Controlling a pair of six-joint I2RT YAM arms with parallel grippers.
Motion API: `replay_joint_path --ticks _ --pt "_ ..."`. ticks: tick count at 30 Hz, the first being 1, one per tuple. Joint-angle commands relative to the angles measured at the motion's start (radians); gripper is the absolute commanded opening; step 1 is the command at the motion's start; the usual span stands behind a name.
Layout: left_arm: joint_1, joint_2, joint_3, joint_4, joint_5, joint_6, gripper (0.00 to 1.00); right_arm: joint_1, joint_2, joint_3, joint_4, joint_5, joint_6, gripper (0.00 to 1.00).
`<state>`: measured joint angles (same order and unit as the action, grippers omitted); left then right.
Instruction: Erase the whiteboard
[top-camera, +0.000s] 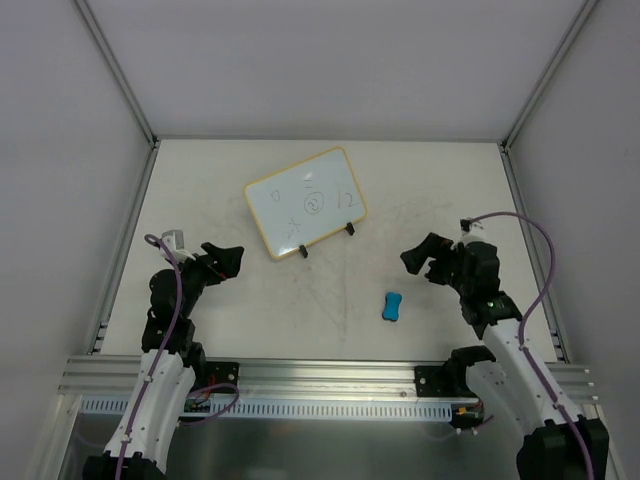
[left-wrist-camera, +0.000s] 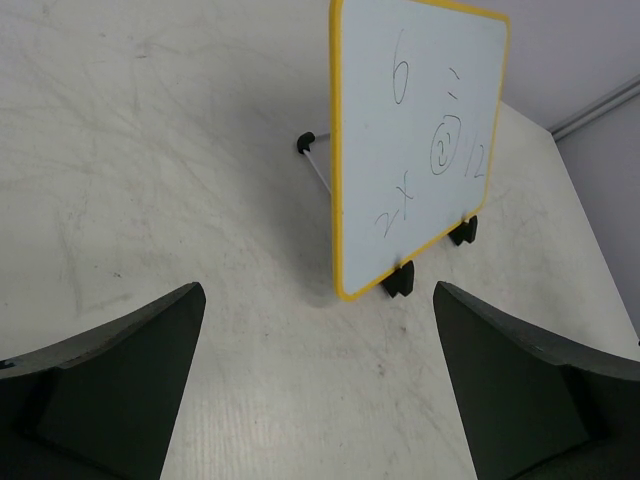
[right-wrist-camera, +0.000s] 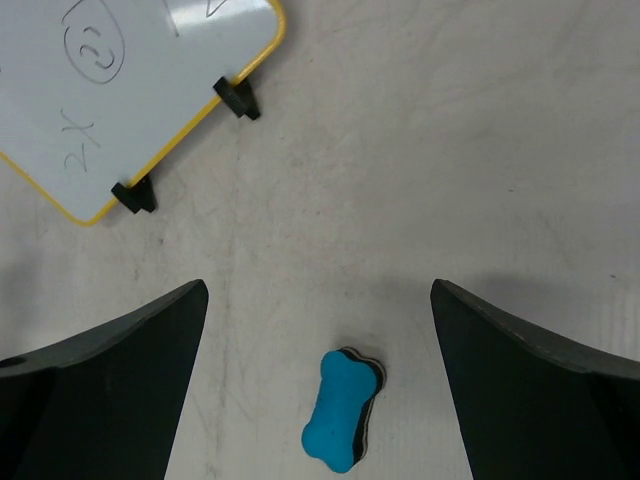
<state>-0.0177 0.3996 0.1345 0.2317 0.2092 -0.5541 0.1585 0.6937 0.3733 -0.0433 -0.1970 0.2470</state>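
The blue eraser is next, so next my right gripper goes down to it and closes across the eraser's narrow middle (top-camera: 392, 306) (right-wrist-camera: 341, 409), between its two wider ends.
The whiteboard (top-camera: 305, 203), white with a yellow frame and two black clip feet, stands propped at the table's middle back. It carries pen marks: a circle, digits, an X. It also shows in the left wrist view (left-wrist-camera: 415, 140) and the right wrist view (right-wrist-camera: 120, 90). A blue bone-shaped eraser (top-camera: 392, 306) lies on the table right of centre; it also shows in the right wrist view (right-wrist-camera: 343, 410). My left gripper (top-camera: 226, 261) is open and empty, left of the board. My right gripper (top-camera: 420, 262) is open and empty, above and just right of the eraser.
The table (top-camera: 330, 300) is pale and scuffed. Grey walls with metal corner posts (top-camera: 115, 70) enclose it on three sides. An aluminium rail (top-camera: 320, 375) runs along the near edge by the arm bases.
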Motion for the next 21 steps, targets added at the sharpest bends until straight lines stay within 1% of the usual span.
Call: replay_joint_path --ticks 1,2,4,5,9,11,15,16,20,21 --pt "0.012 0.005 0.031 0.044 0.03 0.028 0.99 0.108 0.091 0.171 -0.12 0.066 -0.057 0.99" --pt "0.012 0.01 0.031 0.046 0.035 0.028 0.99 0.157 0.124 0.19 -0.176 0.108 -0.058 0.99" --pt "0.012 0.013 0.033 0.049 0.035 0.026 0.99 0.194 0.141 0.214 -0.222 0.136 -0.055 0.99" --pt "0.012 0.016 0.033 0.049 0.038 0.026 0.99 0.217 0.141 0.225 -0.269 0.165 -0.036 0.99" --pt "0.012 0.028 0.037 0.049 0.041 0.025 0.99 0.271 0.109 0.223 -0.348 0.189 -0.008 0.99" --pt "0.012 0.041 0.04 0.052 0.041 0.025 0.99 0.295 0.102 0.233 -0.407 0.24 0.008 0.95" --pt "0.012 0.064 0.045 0.055 0.045 0.023 0.99 0.369 0.115 0.245 -0.467 0.316 0.049 0.92" --pt "0.012 0.067 0.047 0.055 0.047 0.025 0.99 0.381 0.134 0.242 -0.474 0.324 0.066 0.88" --pt "0.012 0.062 0.045 0.055 0.044 0.026 0.99 0.441 0.194 0.223 -0.497 0.364 0.124 0.88" --pt "0.012 0.058 0.043 0.055 0.044 0.026 0.99 0.469 0.204 0.223 -0.51 0.405 0.139 0.88"
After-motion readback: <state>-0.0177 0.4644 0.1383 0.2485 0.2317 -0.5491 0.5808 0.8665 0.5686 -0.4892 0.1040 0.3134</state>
